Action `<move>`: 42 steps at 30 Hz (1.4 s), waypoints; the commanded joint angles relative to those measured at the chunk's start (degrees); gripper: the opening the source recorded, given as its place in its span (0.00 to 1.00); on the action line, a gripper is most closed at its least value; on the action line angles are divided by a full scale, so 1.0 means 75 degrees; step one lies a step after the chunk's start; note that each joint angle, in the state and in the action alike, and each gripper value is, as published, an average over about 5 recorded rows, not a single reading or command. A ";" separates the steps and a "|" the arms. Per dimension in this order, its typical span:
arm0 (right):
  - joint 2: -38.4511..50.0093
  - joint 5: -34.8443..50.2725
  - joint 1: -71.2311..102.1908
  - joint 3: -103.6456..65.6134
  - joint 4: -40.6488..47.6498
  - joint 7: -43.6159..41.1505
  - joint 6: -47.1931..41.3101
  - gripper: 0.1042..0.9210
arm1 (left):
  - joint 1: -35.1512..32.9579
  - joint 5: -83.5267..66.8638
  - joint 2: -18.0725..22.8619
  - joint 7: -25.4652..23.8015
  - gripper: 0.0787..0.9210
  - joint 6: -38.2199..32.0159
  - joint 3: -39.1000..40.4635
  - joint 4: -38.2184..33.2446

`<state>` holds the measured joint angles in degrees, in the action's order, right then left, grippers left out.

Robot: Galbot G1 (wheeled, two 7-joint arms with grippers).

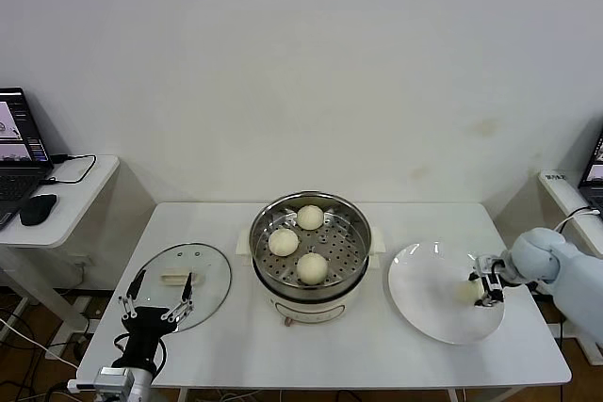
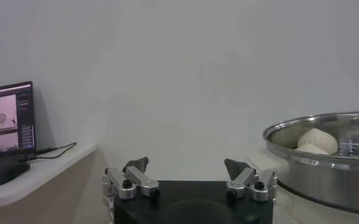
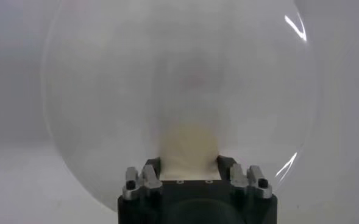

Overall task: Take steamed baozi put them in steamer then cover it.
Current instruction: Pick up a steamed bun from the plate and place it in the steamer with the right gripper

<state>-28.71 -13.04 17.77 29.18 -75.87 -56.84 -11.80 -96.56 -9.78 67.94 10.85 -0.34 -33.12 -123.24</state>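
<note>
Next, I let go of the baozi with my right gripper on the steamer tray's bare patch [image 1: 342,242] nearest the white plate.
The steamer [image 1: 354,265] stands at the table's middle with three baozi on its perforated tray: one at the back [image 1: 310,217], one at the left [image 1: 283,242], one at the front [image 1: 312,267]. A fourth baozi [image 1: 467,292] lies on the white plate [image 1: 424,280] at the right. My right gripper [image 1: 485,290] is low on the plate, shut on this baozi [image 3: 189,147], with its fingers [image 3: 152,165] against the bun's sides. My left gripper [image 1: 156,299] is open and empty at the front left, above the near edge of the glass lid [image 1: 209,265].
The glass lid with its cream handle [image 1: 176,278] lies flat left of the steamer. A side table at the far left holds a laptop [image 1: 19,152] and a mouse [image 1: 38,208]. The left wrist view shows the steamer's rim [image 2: 325,164] and the laptop [image 2: 8,119].
</note>
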 commanded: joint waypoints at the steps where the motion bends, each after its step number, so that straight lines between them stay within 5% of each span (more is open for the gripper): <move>1: 0.0645 0.0905 -0.1593 0.0701 -0.0951 -0.0189 -0.0368 0.58 | 0.0041 0.0004 0.0005 0.0001 0.88 0.0002 0.0069 -0.0007; 12: 0.0526 0.3133 -0.6453 0.3873 -0.1972 -0.0171 -0.1403 0.59 | 0.0182 -0.0007 -0.0095 0.0014 0.88 0.0009 0.0239 -0.0003; 25: -0.2266 0.5880 -0.7965 0.5384 -0.2409 0.1329 -0.3651 0.60 | 0.0234 -0.0060 -0.0091 0.0018 0.88 -0.0001 0.0213 0.0025; 42: -0.3141 0.5273 -0.5681 0.5336 -0.1732 0.2170 -0.3984 0.60 | 0.0082 -0.0030 0.0068 0.0019 0.88 -0.0013 0.0078 -0.0085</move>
<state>-47.65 26.51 -31.19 67.52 -90.64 -43.86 -38.45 -95.72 -10.08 68.39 11.01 -0.43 -32.45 -123.49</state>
